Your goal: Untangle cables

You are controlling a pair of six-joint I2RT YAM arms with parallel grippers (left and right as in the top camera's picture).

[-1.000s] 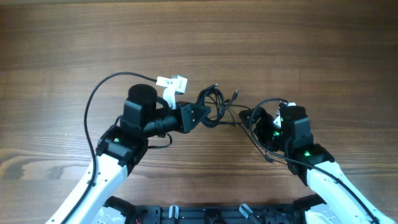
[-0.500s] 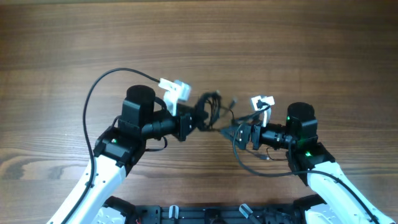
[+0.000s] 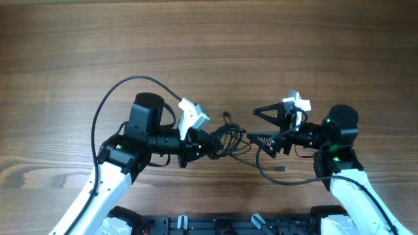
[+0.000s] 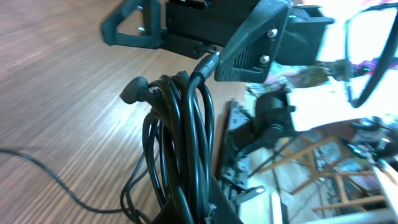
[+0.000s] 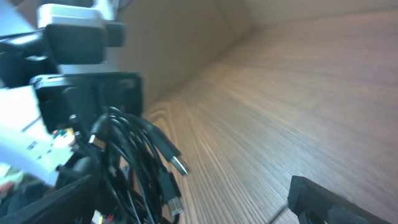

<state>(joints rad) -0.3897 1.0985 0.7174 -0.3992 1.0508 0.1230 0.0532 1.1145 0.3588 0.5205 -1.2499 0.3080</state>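
Note:
I should take the bundle's free side (image 3: pixel 237 134) with my right gripper before I open my left gripper, which pinches the bundle's loops tightly together.
The cables are one knotted black bundle (image 3: pixel 226 138) hanging between the two arms, just above the wooden table (image 3: pixel 209 46). My left gripper (image 3: pixel 199 145) is shut on the bundle's left side. In the left wrist view the looped cords (image 4: pixel 177 130) rise out of the left gripper (image 4: pixel 208 210). My right gripper (image 3: pixel 260 124) is open wide, facing the bundle from the right, and one cord reaches its lower finger (image 3: pixel 261 138). In the right wrist view the bundle (image 5: pixel 127 168) shows silver-tipped plugs (image 5: pixel 179 165), and one right finger (image 5: pixel 323 202) shows at the lower right.
A thin black cord (image 3: pixel 277 179) with a small plug loops on the table below the right gripper. Thick arm wires arc over the left arm (image 3: pixel 124 88). White wrist cameras (image 3: pixel 192 114) sit on both wrists.
The left gripper has carried the bundle toward the front and a little right. The right arm has swung right and back, and its jaws have spread open.

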